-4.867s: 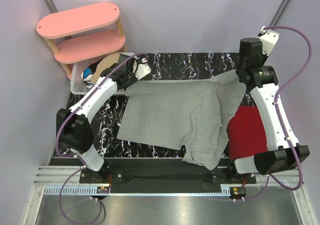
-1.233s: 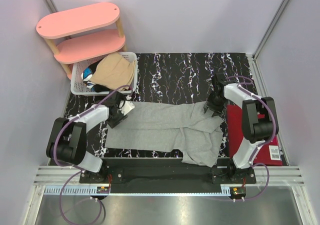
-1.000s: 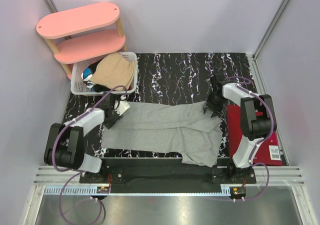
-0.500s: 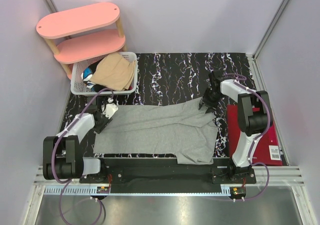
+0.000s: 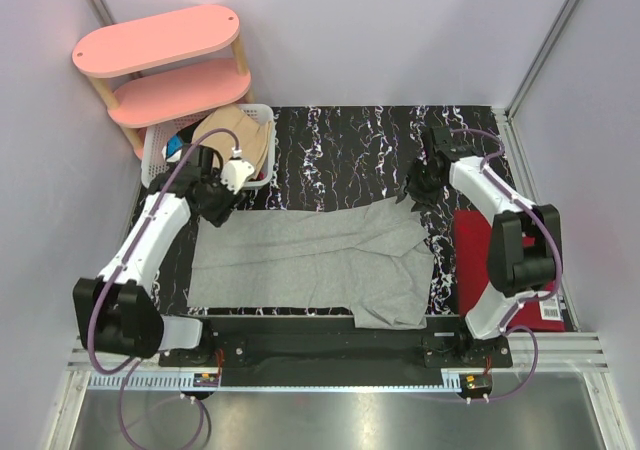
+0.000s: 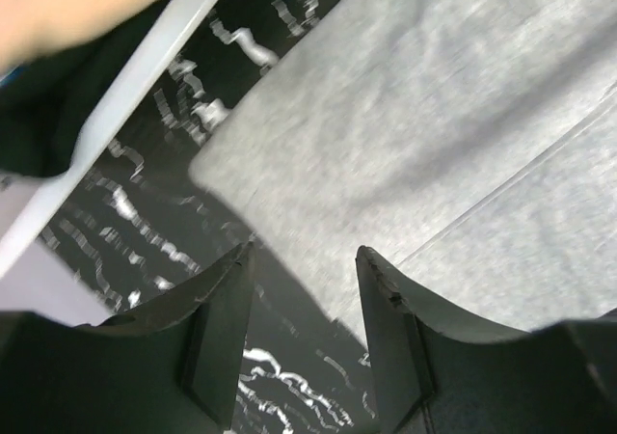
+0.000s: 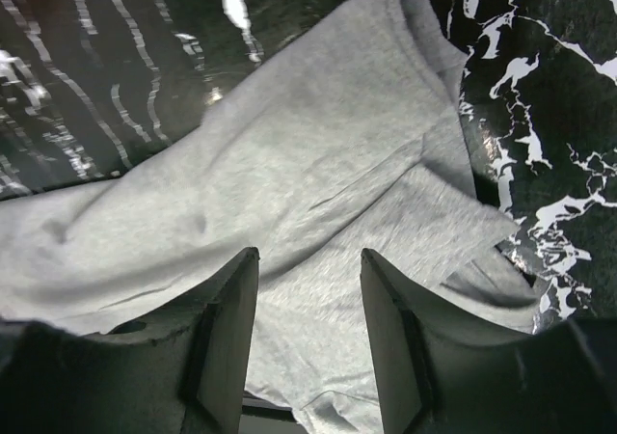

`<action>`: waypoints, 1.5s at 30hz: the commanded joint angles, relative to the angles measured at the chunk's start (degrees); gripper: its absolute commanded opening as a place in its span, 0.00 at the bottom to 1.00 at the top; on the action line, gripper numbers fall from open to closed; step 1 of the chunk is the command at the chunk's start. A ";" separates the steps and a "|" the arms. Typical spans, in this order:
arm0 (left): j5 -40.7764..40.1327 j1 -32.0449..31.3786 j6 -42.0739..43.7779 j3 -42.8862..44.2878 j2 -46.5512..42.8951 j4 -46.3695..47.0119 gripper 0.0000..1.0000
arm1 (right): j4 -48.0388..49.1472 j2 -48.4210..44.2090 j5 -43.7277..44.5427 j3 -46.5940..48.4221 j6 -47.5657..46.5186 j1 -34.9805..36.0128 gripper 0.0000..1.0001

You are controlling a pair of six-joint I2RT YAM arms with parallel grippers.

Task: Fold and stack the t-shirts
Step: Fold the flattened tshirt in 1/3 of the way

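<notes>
The grey t-shirt's side corner (image 5: pixel 430 253) (image 7: pixel 522 304) facing the flat red item, just nearer than the tip of the folded-over flap, will be gripped by my right gripper.
A light heather grey t-shirt (image 5: pixel 310 260) lies spread on the black marbled table (image 5: pixel 340 150), with a lower flap reaching the near edge. My left gripper (image 5: pixel 213 208) hovers open over the shirt's far left corner (image 6: pixel 231 164), right beside the basket; nothing sits between its fingers (image 6: pixel 306 253). My right gripper (image 5: pixel 416 190) stands open above the shirt's far right corner, grey fabric (image 7: pixel 289 164) below its empty fingers (image 7: pixel 310 253). A tan-beige t-shirt (image 5: pixel 238 135) tops the pile in the basket, with dark fabric (image 6: pixel 39 125) under it.
The white lattice basket (image 5: pixel 157 175) stands at the table's far left, its rim (image 6: pixel 145 67) close to my left fingers. A pink two-tier shelf (image 5: pixel 160 45) rises behind it. A flat red item (image 5: pixel 490 260) lies right of the shirt.
The grey shirt slid left and settled flat. Both grippers then rose off it; the left moved back toward the basket, the right moved toward the far side.
</notes>
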 commanded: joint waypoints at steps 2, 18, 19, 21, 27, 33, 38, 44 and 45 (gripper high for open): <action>2.02 -1.15 -1.37 2.80 10.86 1.57 0.49 | -1.07 -1.63 0.52 1.59 0.93 0.86 0.54; -8.00 1.92 3.11 -1.50 23.11 11.60 0.41 | 1.83 8.41 3.25 -3.14 -0.12 2.18 0.53; -8.09 2.28 3.55 -2.02 22.76 12.12 0.41 | 2.00 6.40 3.68 -5.24 -0.03 2.18 0.53; -8.26 3.24 3.99 -3.78 22.14 12.65 0.40 | 1.91 4.11 4.47 -7.27 0.05 2.18 0.53; -8.44 3.69 4.35 -7.30 21.00 14.59 0.40 | -0.54 -2.75 6.76 -8.69 -0.47 2.18 0.56; -8.61 3.78 4.17 -9.14 19.59 15.11 0.40 | -1.51 -5.05 11.33 -10.26 -0.47 2.18 0.64; -9.14 5.18 5.66 -13.27 15.64 15.82 0.40 | -1.16 -5.75 11.25 -12.73 -0.03 2.09 0.64; -10.02 5.97 6.10 -16.00 13.44 16.43 0.40 | -1.34 -7.06 10.98 -15.19 -0.47 2.09 0.63; -10.02 5.97 6.10 -16.18 13.26 16.43 0.40 | -1.60 -8.37 11.94 -16.06 -0.47 2.09 0.63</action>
